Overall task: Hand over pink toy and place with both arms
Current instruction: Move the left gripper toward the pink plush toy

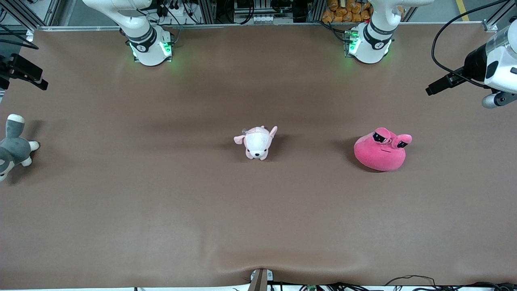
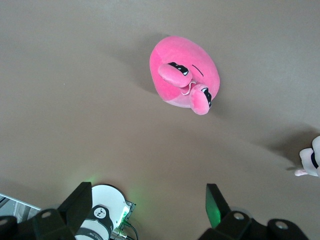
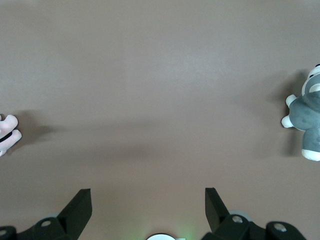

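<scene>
Next, my left gripper grabs the outer stalk eye [image 1: 403, 140] [image 2: 174, 75] of the pink toy, the one farther away from the puppy plush.
The pink toy [image 1: 381, 150], a hot-pink rounded plush with two stalk eyes, sits on the brown table [image 1: 161, 210] toward the left arm's end. It also shows in the left wrist view as the pink toy [image 2: 182, 70]. My left gripper [image 2: 147, 202] hangs open and empty, high over the table between its own base [image 1: 369, 40] and the toy. My right gripper [image 3: 147, 205] is likewise open and empty, high over bare table at the right arm's end. Both arms are raised at the table's ends, apart from the toy.
A small pale pink-and-white puppy plush [image 1: 256, 142] stands mid-table, beside the pink toy toward the right arm's end. A grey-and-white plush animal [image 1: 13, 148] lies at the table's edge at the right arm's end. The right arm's base [image 1: 149, 46] stands at the table's back edge.
</scene>
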Tool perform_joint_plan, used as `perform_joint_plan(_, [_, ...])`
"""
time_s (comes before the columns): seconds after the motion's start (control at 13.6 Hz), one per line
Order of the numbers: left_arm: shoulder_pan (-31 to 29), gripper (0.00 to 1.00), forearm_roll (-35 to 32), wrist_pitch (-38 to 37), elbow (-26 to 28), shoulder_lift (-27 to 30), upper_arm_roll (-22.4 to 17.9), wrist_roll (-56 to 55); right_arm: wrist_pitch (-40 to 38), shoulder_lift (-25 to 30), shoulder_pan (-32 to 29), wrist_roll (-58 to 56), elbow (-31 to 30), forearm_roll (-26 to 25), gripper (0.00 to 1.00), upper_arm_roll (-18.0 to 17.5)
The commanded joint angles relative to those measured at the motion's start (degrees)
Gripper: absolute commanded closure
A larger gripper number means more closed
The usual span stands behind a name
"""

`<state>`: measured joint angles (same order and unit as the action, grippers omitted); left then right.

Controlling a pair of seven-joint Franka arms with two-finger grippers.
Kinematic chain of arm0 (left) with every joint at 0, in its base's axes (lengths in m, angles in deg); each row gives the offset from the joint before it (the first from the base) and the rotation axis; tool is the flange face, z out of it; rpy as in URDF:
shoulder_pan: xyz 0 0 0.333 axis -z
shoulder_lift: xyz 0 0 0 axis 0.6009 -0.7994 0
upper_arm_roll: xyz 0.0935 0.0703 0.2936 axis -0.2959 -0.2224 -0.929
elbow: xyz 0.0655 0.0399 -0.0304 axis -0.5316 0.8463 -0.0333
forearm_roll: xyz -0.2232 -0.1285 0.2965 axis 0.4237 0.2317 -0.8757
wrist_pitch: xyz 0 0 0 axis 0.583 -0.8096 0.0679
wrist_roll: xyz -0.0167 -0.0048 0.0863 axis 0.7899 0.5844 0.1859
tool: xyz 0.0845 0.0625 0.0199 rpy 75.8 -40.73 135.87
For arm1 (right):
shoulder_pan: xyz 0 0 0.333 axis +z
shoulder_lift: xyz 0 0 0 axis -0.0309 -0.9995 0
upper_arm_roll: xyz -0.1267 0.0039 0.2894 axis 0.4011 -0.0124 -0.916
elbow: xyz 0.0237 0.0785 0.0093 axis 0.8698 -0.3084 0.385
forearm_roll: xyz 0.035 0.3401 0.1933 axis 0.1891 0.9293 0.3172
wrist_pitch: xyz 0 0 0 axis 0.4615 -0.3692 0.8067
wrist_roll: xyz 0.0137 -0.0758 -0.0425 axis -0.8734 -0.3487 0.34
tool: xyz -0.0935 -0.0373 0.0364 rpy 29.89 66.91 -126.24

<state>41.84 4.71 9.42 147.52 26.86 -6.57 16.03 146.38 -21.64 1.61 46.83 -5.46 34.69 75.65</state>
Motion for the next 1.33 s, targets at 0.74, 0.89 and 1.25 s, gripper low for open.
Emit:
perform_joint_plan(0.74, [-1.57,0.00,0.91,12.06,10.15,1.37,0.26,-14.56,-0.57,0.10,-0.89,-0.64,0.48,-0.28,0.00,-0.42])
perform_joint_plan(0.89, [-1.57,0.00,0.91,15.22,12.26,0.93,0.26,-19.48,-0.57,0.10,-1.07,-0.73,0.56,-0.28,0.00,-0.33])
perform_joint_plan(1.25, [-1.57,0.00,1.00,17.78,12.45,-4.42,0.35,-36.43,-0.49,0.01,-1.68,-0.73,0.56,-0.28,0.00,-0.33])
